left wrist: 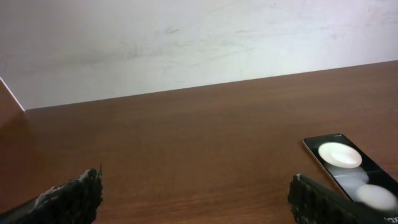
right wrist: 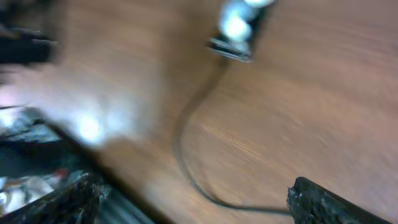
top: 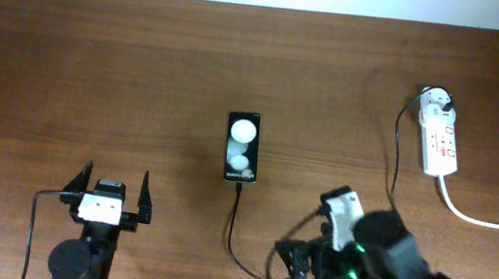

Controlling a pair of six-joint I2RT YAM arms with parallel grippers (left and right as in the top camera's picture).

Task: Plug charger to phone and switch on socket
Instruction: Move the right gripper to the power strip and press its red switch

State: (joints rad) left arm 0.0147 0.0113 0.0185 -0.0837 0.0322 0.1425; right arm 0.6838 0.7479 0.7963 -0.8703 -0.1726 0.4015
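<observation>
Next, I move my right gripper to the switch [top: 449,130] beside the white plug head on the white socket strip and close it there.
The black phone [top: 241,146] lies flat mid-table with two white circles on its screen. The thin black charger cable [top: 233,225] meets the phone's near edge, loops toward me and runs on to the white plug head [top: 436,102], which sits in the white socket strip [top: 442,145] at the far right. My right gripper [top: 294,263] is open high over the cable loop. In the blurred right wrist view the phone [right wrist: 239,28] and cable [right wrist: 186,143] show, and the cable passes by the right finger of the open jaws [right wrist: 196,186]. My left gripper [top: 112,194] is open and empty, left of the phone [left wrist: 348,168].
The socket's thick white cord [top: 483,219] trails off to the right edge. A pale wall [left wrist: 186,43] borders the far side of the brown wooden table [top: 93,69]. The left arm's own black cable [top: 34,227] hangs near the front edge.
</observation>
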